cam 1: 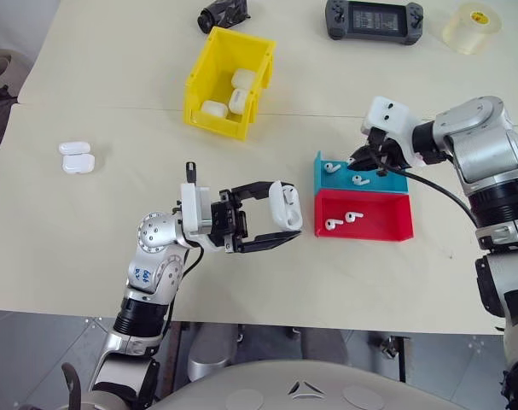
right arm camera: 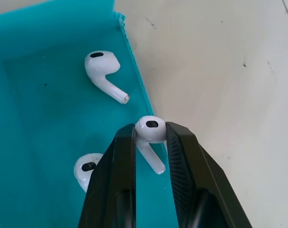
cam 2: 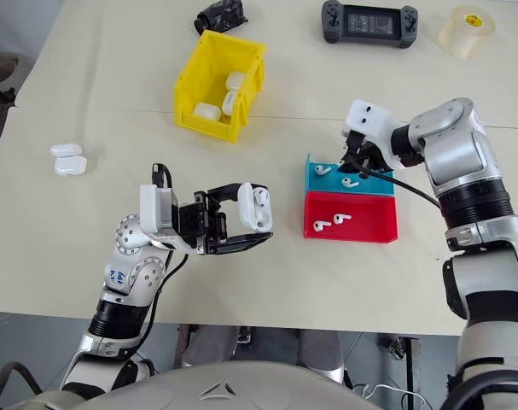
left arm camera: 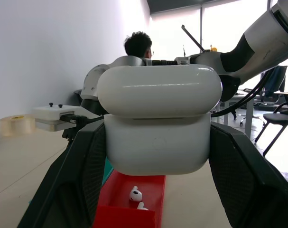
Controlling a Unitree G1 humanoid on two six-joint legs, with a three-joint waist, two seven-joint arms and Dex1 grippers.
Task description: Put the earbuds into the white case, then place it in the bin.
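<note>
I should use my right gripper to let the earbud go in the open white case (cam 1: 307,168), which sits between the fingers of my left gripper. The earbud is now at the blue tray's edge.
My left gripper (cam 1: 282,215) is shut on the white case (cam 1: 286,205), held off the table with its lid flipped open; up close the case (left arm camera: 158,128) sits between both black fingers. My right gripper (right arm camera: 151,138) is shut on one earbud (right arm camera: 151,129) at the edge of the blue tray (cam 1: 393,183). Two more earbuds (right arm camera: 103,71) (right arm camera: 87,168) lie in that tray. In the red tray (cam 1: 378,229) lie two other earbuds (cam 1: 334,225). The yellow bin (cam 1: 209,60) stands at the back, left of centre.
Several white cases (cam 1: 216,108) lie in the bin. Another white case (cam 1: 77,158) lies open at the far left. A black game console (cam 1: 374,19), a tape roll (cam 1: 470,26) and a black object (cam 1: 223,13) lie along the back. A person (left arm camera: 139,45) sits beyond the table.
</note>
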